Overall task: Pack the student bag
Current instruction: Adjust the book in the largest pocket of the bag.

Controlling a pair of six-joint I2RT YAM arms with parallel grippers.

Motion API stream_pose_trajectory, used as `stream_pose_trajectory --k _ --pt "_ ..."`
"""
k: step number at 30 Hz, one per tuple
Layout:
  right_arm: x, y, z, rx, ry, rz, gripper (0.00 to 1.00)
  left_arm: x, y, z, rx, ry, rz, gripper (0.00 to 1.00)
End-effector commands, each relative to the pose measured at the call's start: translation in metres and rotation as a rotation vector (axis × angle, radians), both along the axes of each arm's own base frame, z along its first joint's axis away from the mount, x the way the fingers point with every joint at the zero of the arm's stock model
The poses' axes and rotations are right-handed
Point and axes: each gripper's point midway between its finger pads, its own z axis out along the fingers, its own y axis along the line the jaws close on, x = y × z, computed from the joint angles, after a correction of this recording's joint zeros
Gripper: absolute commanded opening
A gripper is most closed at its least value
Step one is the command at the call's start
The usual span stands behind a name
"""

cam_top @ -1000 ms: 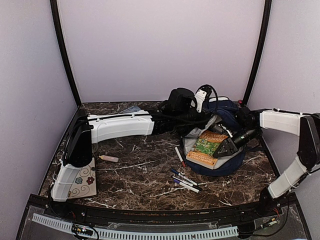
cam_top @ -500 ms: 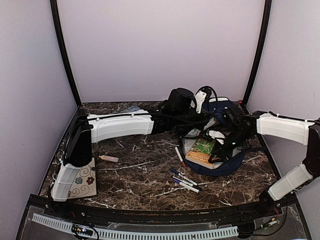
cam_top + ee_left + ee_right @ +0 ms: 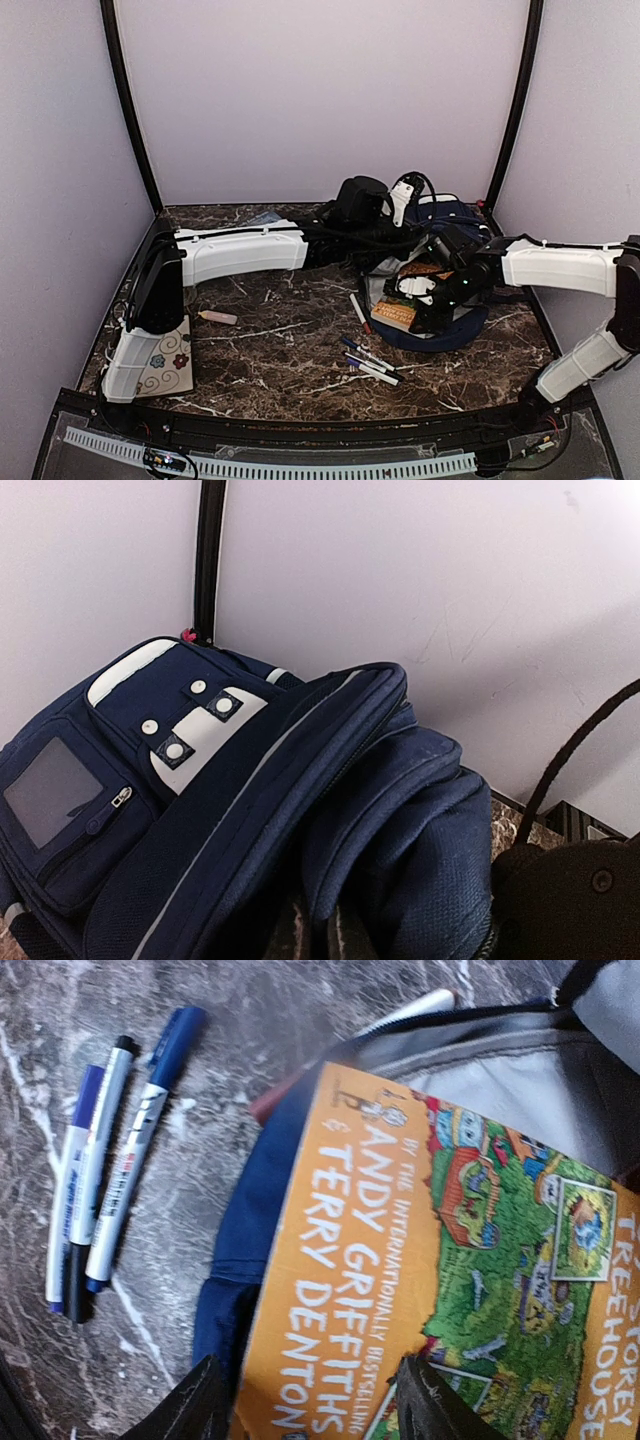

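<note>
The robot's left gripper needs to lay the student bag's upper fabric down over the student bag's pale grey opening (image 3: 420,290).
The student bag (image 3: 455,332) lies open at the back right of the table, navy with a pale grey lining (image 3: 520,1090). An orange and green book (image 3: 398,310) lies in its mouth, with part over the rim. My left gripper (image 3: 415,240) reaches in from the left and is shut on a fold of the bag's upper fabric (image 3: 400,810), holding it up. The fingers hardly show in the left wrist view. My right gripper (image 3: 432,303) is open just above the book (image 3: 400,1230). Its fingertips (image 3: 205,1400) straddle the orange strip of the cover.
Three pens (image 3: 370,362) lie on the marble in front of the bag; they also show in the right wrist view (image 3: 110,1170). A white marker (image 3: 358,312) lies by the bag's left rim. A pale bottle (image 3: 217,317) and a flowered pouch (image 3: 165,370) lie at the left.
My right arm has swung left and come down over the book, which now shows less. The left arm and the bag's raised flap have not moved.
</note>
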Motion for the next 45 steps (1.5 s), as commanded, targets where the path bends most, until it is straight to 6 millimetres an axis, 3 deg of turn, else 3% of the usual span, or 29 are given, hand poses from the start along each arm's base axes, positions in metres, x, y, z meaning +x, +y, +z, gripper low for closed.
stream_pose_trajectory --k 1,8,18,24,27,32,40,45 --pt "0.029 -0.013 0.004 -0.088 -0.175 -0.054 0.58 -0.010 0.014 0.113 -0.213 -0.107 -0.004 0.00" --pt "0.050 -0.041 0.004 -0.234 -0.341 -0.062 0.57 -0.009 0.015 0.112 -0.211 -0.103 -0.002 0.00" --pt "0.098 -0.063 0.019 -0.295 -0.499 -0.158 0.56 -0.012 0.014 0.110 -0.206 -0.092 -0.018 0.00" --pt "0.061 -0.032 0.016 -0.165 -0.379 0.019 0.62 -0.013 0.014 0.111 -0.201 -0.089 -0.023 0.00" --pt "0.056 -0.022 0.019 -0.148 -0.412 0.056 0.65 -0.014 0.015 0.110 -0.200 -0.086 -0.024 0.00" --pt "0.066 -0.009 0.020 -0.133 -0.453 0.065 0.65 -0.016 0.013 0.111 -0.211 -0.081 -0.037 0.00" --pt "0.093 0.003 0.004 -0.168 -0.510 0.057 0.64 -0.016 0.013 0.112 -0.205 -0.078 -0.039 0.00" --pt "0.121 -0.005 0.005 -0.229 -0.608 -0.031 0.60 -0.018 0.013 0.110 -0.198 -0.068 -0.047 0.00"
